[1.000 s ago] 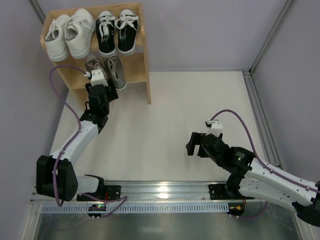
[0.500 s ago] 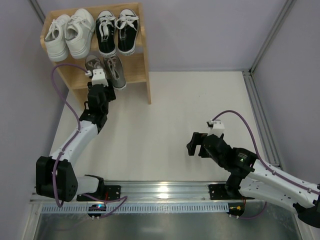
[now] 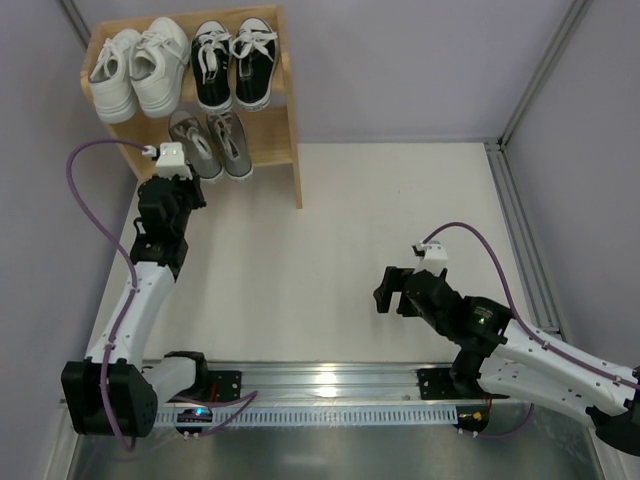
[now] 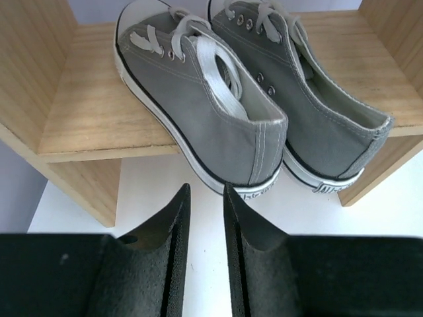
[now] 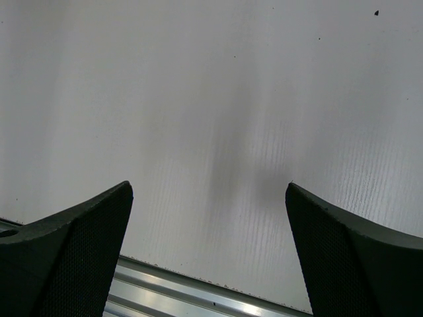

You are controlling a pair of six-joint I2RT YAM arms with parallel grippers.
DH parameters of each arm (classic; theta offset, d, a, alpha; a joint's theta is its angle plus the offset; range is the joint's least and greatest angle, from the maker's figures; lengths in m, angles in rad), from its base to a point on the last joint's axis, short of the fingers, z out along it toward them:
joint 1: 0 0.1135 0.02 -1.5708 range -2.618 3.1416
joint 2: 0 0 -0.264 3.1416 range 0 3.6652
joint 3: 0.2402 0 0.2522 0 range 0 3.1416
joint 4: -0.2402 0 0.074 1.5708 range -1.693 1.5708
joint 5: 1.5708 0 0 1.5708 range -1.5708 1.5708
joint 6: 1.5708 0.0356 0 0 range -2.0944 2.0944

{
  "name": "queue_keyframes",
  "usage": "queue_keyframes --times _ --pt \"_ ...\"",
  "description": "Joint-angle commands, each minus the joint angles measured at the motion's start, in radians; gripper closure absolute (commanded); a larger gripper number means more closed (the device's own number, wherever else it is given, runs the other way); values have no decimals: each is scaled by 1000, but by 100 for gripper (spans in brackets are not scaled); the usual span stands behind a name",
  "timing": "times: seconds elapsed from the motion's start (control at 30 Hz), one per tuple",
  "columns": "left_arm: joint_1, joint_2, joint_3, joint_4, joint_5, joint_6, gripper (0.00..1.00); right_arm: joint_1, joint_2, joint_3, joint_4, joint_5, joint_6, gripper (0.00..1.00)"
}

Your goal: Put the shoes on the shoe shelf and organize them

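Observation:
The grey shoes sit at a slant across the lower level of the shoe shelf, so the robot's left gripper should take each shoe by its heel (image 4: 266,148) and turn it straight.
The wooden shoe shelf (image 3: 292,150) stands at the back left. The white pair (image 3: 135,70) and the black pair with white toe caps (image 3: 233,62) sit on its top tier. The grey pair (image 3: 210,143) sits on the lower tier, heels jutting over the front edge. My left gripper (image 3: 183,185) hovers just in front and left of the grey heels. In the left wrist view it (image 4: 205,191) is narrowly open and empty, right before the left grey shoe's heel (image 4: 261,155), in front of the lower board's edge. My right gripper (image 3: 385,288) is wide open and empty over the table, as the right wrist view (image 5: 208,188) shows.
The white table top (image 3: 330,230) lies between the arms. A metal rail (image 3: 330,380) runs along the near edge and shows in the right wrist view (image 5: 185,290). Grey walls and a metal frame post (image 3: 535,90) enclose the area.
My left arm has swung left and drawn slightly back from the grey shoes, uncovering the pair. The grey shoes stay on the lower tier. The right arm has barely moved.

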State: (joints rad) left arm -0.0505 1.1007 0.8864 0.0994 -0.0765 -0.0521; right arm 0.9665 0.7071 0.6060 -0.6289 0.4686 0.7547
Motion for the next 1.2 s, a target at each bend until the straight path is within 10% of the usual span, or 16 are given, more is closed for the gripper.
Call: queue_keyframes --times 0.0,0.13,0.17,0.2,0.3,1.0,1.17 --pt "5 -1 2 -23 72 32 74 3 0 0 44 8 -20 3" --pt "8 -8 2 -24 66 -6 73 1 -15 -3 34 15 -20 3" --pt "8 -12 -3 -1 67 -31 35 3 -18 -12 34 13 -20 3" --pt "8 -19 -6 8 72 -57 23 3 -27 -15 38 15 -21 3" --pt "6 -18 9 2 103 -129 15 3 -31 -26 43 16 -18 3" --pt "-65 188 207 -10 -175 -204 19 3 -8 -2 28 27 -18 3" --pt "-66 243 217 -20 -152 -207 36 3 -5 5 21 33 -20 3"
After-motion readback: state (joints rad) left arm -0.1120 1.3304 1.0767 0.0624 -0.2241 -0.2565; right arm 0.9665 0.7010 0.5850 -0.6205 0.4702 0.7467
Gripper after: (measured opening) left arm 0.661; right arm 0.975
